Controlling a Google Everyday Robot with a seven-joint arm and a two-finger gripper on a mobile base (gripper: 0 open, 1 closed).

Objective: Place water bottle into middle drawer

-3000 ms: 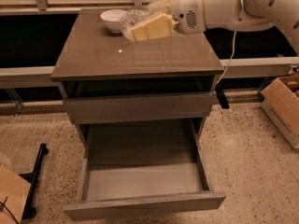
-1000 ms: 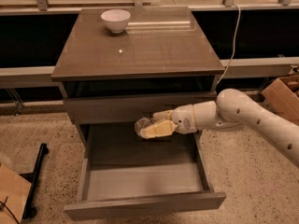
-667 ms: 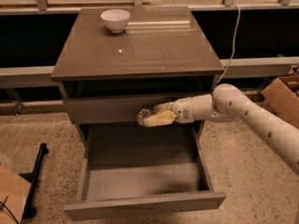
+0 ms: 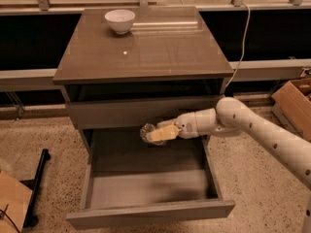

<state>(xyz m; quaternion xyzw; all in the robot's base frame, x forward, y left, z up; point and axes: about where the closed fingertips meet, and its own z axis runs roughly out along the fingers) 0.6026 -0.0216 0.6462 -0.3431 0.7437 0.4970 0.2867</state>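
Observation:
My gripper is to let go of the water bottle on the middle drawer's grey bottom (image 4: 168, 174), about halfway between its back and front.
The middle drawer (image 4: 146, 191) is pulled out wide, with a pale grey inner floor and a plain front. My gripper (image 4: 159, 133) reaches in from the right on the white arm (image 4: 252, 130). It is shut on the water bottle (image 4: 147, 132), whose clear crinkly end sticks out to the left of the yellowish fingers (image 4: 163, 134). The bottle lies roughly level, in the air over the back part of the open drawer, just below the closed drawer front (image 4: 141, 111) above it. It does not touch the drawer floor.
A white bowl (image 4: 119, 20) stands at the back left of the cabinet top (image 4: 160, 52). A cardboard box (image 4: 294, 101) stands on the floor at the right. Another box corner (image 4: 12, 203) and a black stand (image 4: 36, 188) are at the lower left.
The gripper carried the bottle from above the cabinet top down to the open drawer. In the last second it stayed near the drawer's back, rising a little and then dropping again.

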